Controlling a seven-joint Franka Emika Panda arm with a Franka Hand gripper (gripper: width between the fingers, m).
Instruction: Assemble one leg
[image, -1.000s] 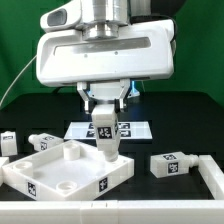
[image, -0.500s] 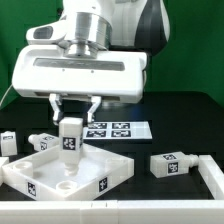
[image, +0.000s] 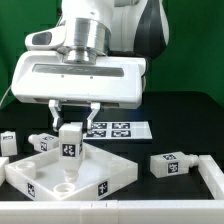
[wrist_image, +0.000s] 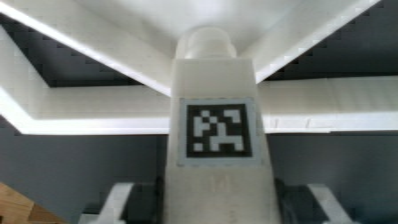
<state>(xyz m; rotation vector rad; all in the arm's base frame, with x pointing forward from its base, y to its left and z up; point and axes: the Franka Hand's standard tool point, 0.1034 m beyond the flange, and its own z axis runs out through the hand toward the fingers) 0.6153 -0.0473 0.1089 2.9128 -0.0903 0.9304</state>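
Observation:
The white leg, now held upright at the recess, will be let go by my gripper while it stands upright in the round hole (image: 64, 188) (wrist_image: 208, 36) near the white panel's front corner.
My gripper (image: 72, 118) is shut on a white leg (image: 70, 150) with a black-and-white tag on its face. It holds the leg upright, its lower end at or in a round recess near the front corner of the white square panel (image: 105, 172). In the wrist view the leg (wrist_image: 221, 120) fills the middle, between the two fingers (wrist_image: 125, 205), with the panel's corner (wrist_image: 320, 95) beyond it. Other legs lie on the table: one (image: 176, 163) at the exterior view's right, one (image: 43, 142) and another (image: 8, 141) at its left.
The marker board (image: 118, 130) lies flat behind the panel. A white edge piece (image: 212, 178) sits at the exterior view's far right. The table is black, with a green backdrop behind.
The gripper has carried the leg from the panel's right side toward the exterior view's left, then lowered it a little over the front recess.

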